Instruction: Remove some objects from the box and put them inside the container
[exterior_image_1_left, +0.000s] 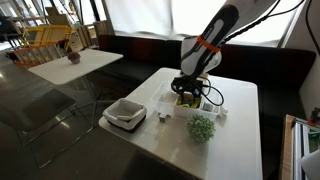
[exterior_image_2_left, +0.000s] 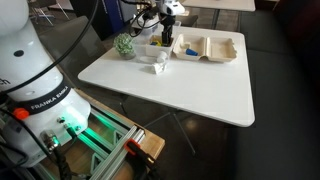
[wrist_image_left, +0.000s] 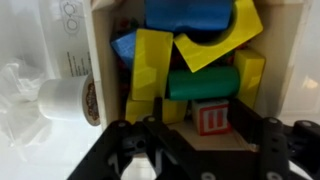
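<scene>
My gripper needs to close around the striped cube (wrist_image_left: 211, 119) before lifting it, as its fingers are already open with the cube between them.
In the wrist view a wooden box (wrist_image_left: 98, 45) is packed with the objects: yellow blocks (wrist_image_left: 150, 62), a green cylinder (wrist_image_left: 200, 83), blue pieces (wrist_image_left: 185, 15) and a red-striped white cube (wrist_image_left: 212, 118). My gripper (wrist_image_left: 198, 136) hangs right over the box's near end. Its dark fingers (wrist_image_left: 128, 140) are part open on either side of the striped cube and touch no block. In both exterior views the arm reaches down onto the box (exterior_image_1_left: 187, 98) (exterior_image_2_left: 165, 44). The container, a white divided tray (exterior_image_1_left: 125, 113) (exterior_image_2_left: 207, 47), lies on the same white table.
A round leafy green ball (exterior_image_1_left: 201, 127) (exterior_image_2_left: 124, 45) sits near the box. Crumpled clear plastic and a small white cup (wrist_image_left: 62, 98) lie beside the box wall. The white table (exterior_image_1_left: 225, 140) ends close behind the box. A second table (exterior_image_1_left: 75, 62) stands further off.
</scene>
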